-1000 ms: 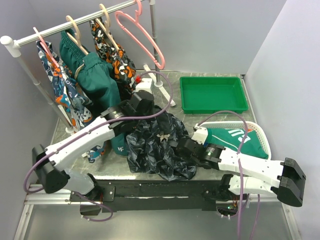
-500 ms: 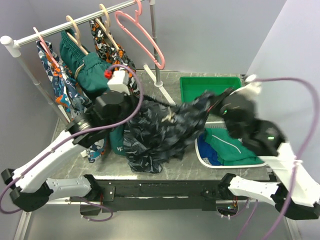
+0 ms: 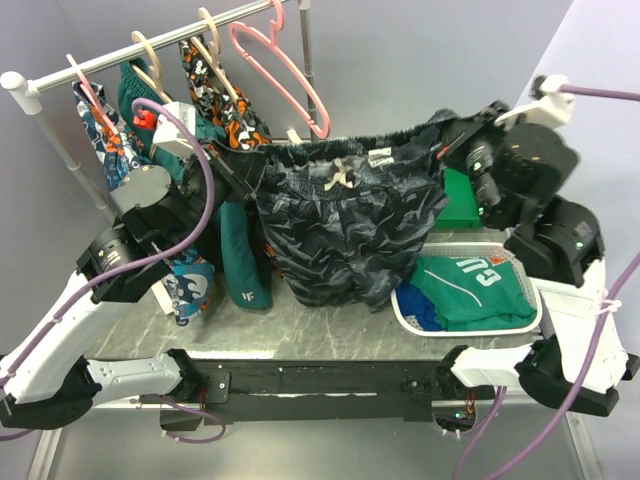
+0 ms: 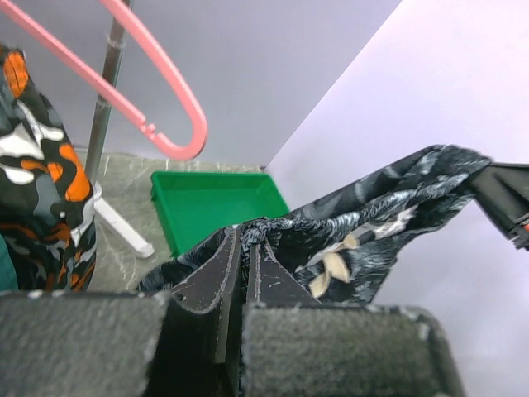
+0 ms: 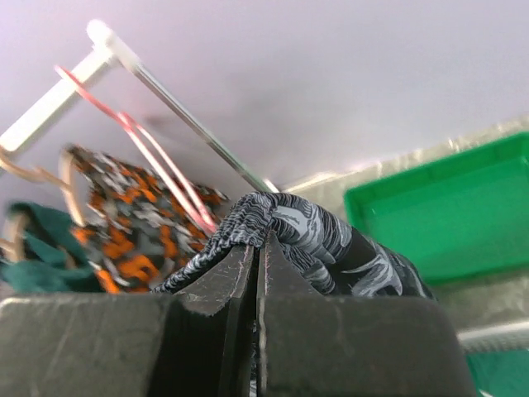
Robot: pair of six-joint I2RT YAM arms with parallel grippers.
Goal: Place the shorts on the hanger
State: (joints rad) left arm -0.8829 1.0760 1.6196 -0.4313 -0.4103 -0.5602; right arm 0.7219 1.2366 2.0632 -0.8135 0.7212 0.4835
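I need to use my left gripper to put down the dark camouflage shorts, now hanging in the air above the table, on the table (image 3: 335, 290) between the green shorts and the white basket.
The dark camouflage shorts (image 3: 345, 220) hang in the air above the table, their waistband stretched level between both grippers and the white drawstring facing the camera. My left gripper (image 3: 240, 170) is shut on the waistband's left end, and the wrist view shows the left gripper (image 4: 244, 236) pinching the shorts (image 4: 372, 223). My right gripper (image 3: 445, 150) is shut on the right end; up close, the right gripper (image 5: 256, 240) bites a fold of the shorts (image 5: 331, 240). The pink hanger (image 3: 290, 75) hangs empty on the rail, just above and behind the waistband's left half; this hanger (image 4: 157, 91) (image 5: 157, 161) appears in both wrist views.
On the rail (image 3: 150, 45), to the left, hang green shorts (image 3: 215, 150) and orange-patterned shorts (image 3: 225, 95) on wooden hangers. A green tray (image 3: 462, 205) lies behind the right arm. A white basket (image 3: 525, 320) with folded green clothing sits at the front right.
Both arms rose from the table, lifting the shorts and pulling the waistband taut between them. The right gripper closed on the fabric. The shorts now hang near the pink hanger.
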